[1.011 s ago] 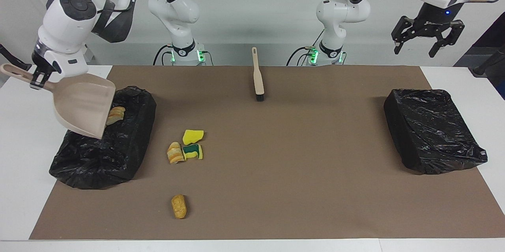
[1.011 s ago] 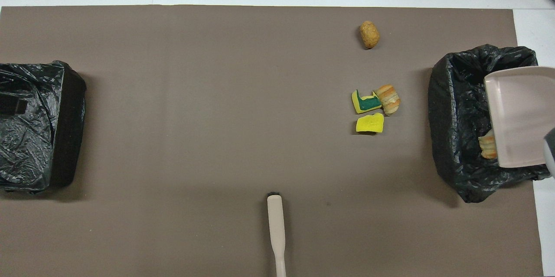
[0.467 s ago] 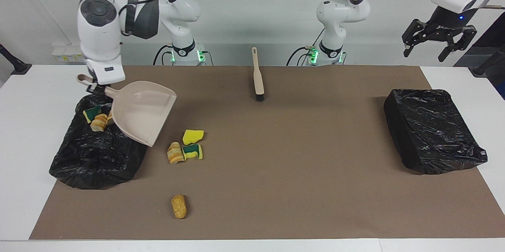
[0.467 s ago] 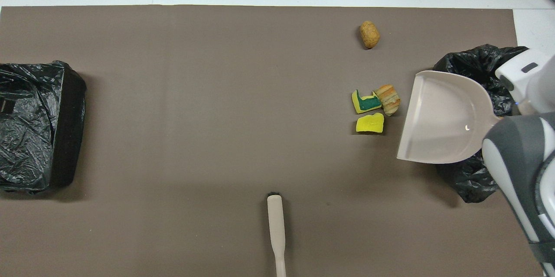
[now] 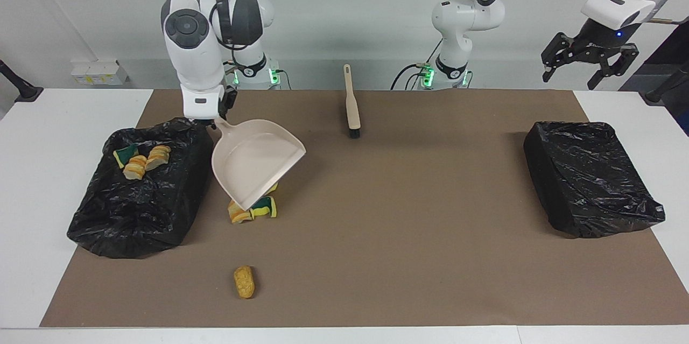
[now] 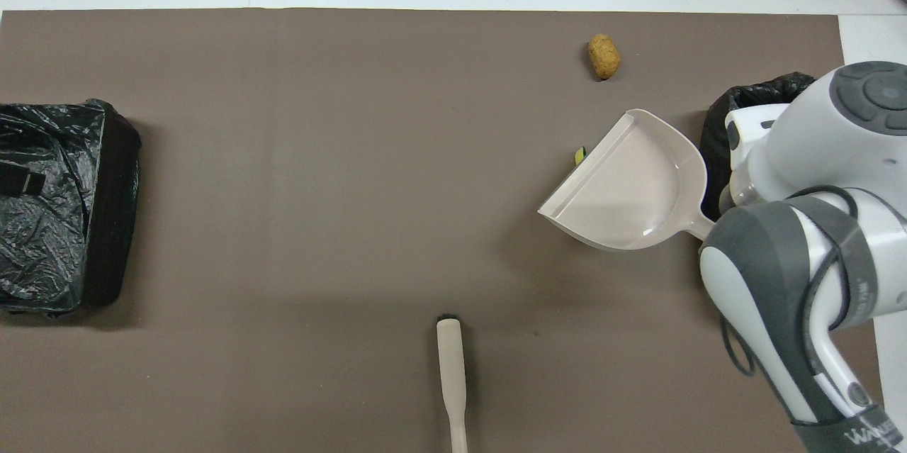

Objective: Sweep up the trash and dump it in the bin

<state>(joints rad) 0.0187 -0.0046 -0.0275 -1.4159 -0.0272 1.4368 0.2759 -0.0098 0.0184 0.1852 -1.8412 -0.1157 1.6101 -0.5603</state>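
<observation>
The robot's right gripper needs to release the beige dustpan on the open brown mat (image 6: 439,157) beyond the bristles of the beige brush.
My right gripper (image 5: 214,120) is shut on the handle of the beige dustpan (image 5: 255,161), which hangs tilted, mouth down, over a cluster of trash on the brown mat. A bread chunk and a green-yellow sponge scrap (image 5: 253,210) show under its lip. In the overhead view the dustpan (image 6: 631,191) covers the cluster but for a sponge sliver (image 6: 580,154). One orange-tan chunk (image 5: 244,281) lies alone, farther from the robots. Several trash pieces (image 5: 141,160) lie in the black-lined bin (image 5: 140,209) at the right arm's end. My left gripper (image 5: 570,76) waits open and raised at the left arm's end.
A beige brush (image 5: 351,102) lies on the mat near the robots, midway between the arms, bristles pointing away from them. A second black-bagged bin (image 5: 589,177) stands at the left arm's end. The brown mat (image 5: 409,236) covers most of the white table.
My right arm has carried the dustpan off the bin toward the table's middle and turned it; it now hangs over the trash cluster. The left gripper shifted slightly.
</observation>
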